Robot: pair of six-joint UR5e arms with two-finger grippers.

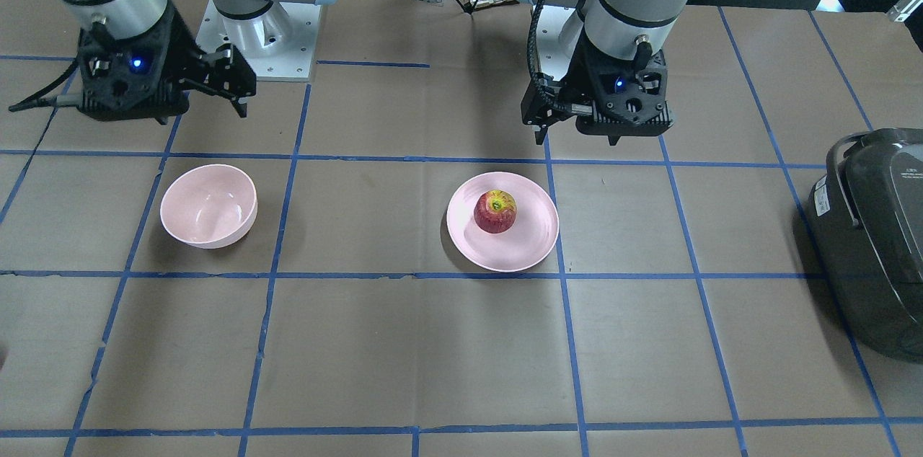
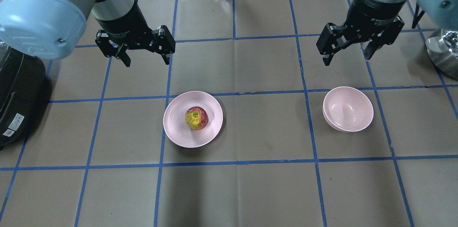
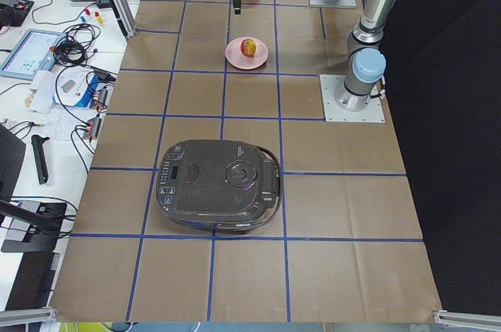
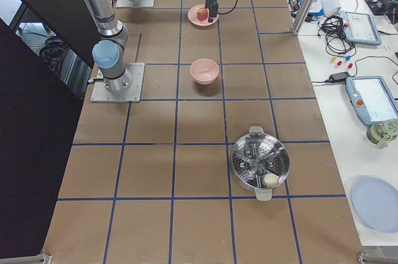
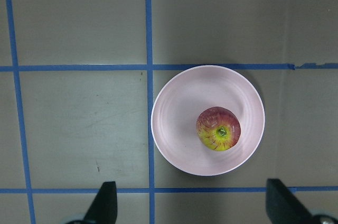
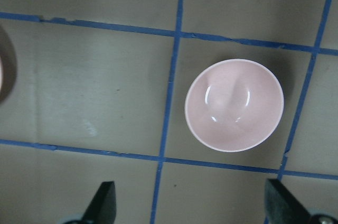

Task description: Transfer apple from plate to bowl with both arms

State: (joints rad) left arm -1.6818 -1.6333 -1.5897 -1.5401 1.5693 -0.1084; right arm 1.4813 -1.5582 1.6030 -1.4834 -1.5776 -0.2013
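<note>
Next, my left gripper moves down to the red apple on the flat pink plate and then closes around the apple's sides (image 1: 495, 212) (image 5: 218, 129).
The red apple (image 2: 196, 117) with a yellow-green stem patch sits on the flat pink plate (image 2: 177, 126), right of the plate's middle in the left wrist view (image 5: 218, 128). The deep pink bowl (image 2: 347, 109) stands empty to the right. My left gripper (image 2: 146, 58) is open and empty, hovering high above the table beyond the plate. My right gripper (image 2: 346, 59) is open and empty, hovering beyond the bowl. The right wrist view looks straight down on the bowl (image 6: 234, 105). In the front view the apple (image 1: 495, 211) and bowl (image 1: 208, 206) are apart, with nothing touching them.
A black rice cooker (image 2: 14, 101) lies at the table's left end. A steel steamer pot (image 4: 260, 163) stands far off at the right end. The arm bases (image 1: 252, 39) are bolted at the robot's side. Blue tape lines grid the brown table.
</note>
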